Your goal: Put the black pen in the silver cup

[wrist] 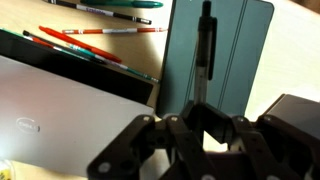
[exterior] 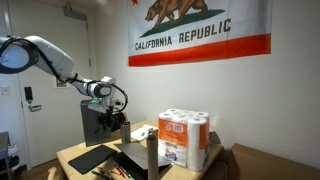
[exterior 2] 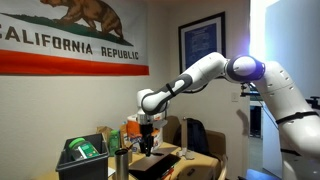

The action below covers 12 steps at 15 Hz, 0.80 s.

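Next, I release the black pen inside the silver cup standing [exterior: 125,128] just behind the silver laptop.
In the wrist view the black pen [wrist: 206,40] runs straight up the picture from my gripper [wrist: 207,118]. It looks about twice as thick as the pens on the table, so it is nearer the camera. The jaws meet on its lower end and are shut on it. Behind it lies a dark teal notebook [wrist: 235,55]. In both exterior views the gripper [exterior: 122,126] [exterior 2: 147,137] hangs a little above the table. The pen is too small to make out there. I can pick out the silver cup in both exterior views.
Red pens [wrist: 85,42] and green pens [wrist: 110,8] lie beside a silver laptop [wrist: 60,100]. A tall dark cylinder [exterior: 151,152] stands by a pack of paper rolls [exterior: 186,138]. A dark grey bin [exterior 2: 85,155] sits at the table's side.
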Tool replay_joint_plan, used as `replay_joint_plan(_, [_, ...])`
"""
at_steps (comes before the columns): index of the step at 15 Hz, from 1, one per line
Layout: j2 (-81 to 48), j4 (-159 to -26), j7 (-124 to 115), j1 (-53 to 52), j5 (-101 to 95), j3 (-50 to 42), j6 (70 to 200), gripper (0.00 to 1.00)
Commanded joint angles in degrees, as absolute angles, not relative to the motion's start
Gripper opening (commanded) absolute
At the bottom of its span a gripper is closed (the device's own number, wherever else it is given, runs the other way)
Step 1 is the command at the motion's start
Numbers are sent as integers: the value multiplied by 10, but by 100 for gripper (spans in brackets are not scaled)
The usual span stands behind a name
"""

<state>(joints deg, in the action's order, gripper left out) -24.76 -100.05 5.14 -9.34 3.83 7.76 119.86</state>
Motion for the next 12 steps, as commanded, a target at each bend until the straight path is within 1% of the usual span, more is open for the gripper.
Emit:
replay_joint_plan(1, [-295,-890,72,-91,41,90,1086,3])
replay_joint_plan(4, [-330,-802,59,-103,30,88,995,3])
replay_joint_plan(8, [-390,-682,61,-117,22,85,906,3])
replay_joint_plan(10, [-423,-625,65,-122,17,83,877,3])
replay_joint_plan(12, [-449,-584,65,-131,2,78,879,3])
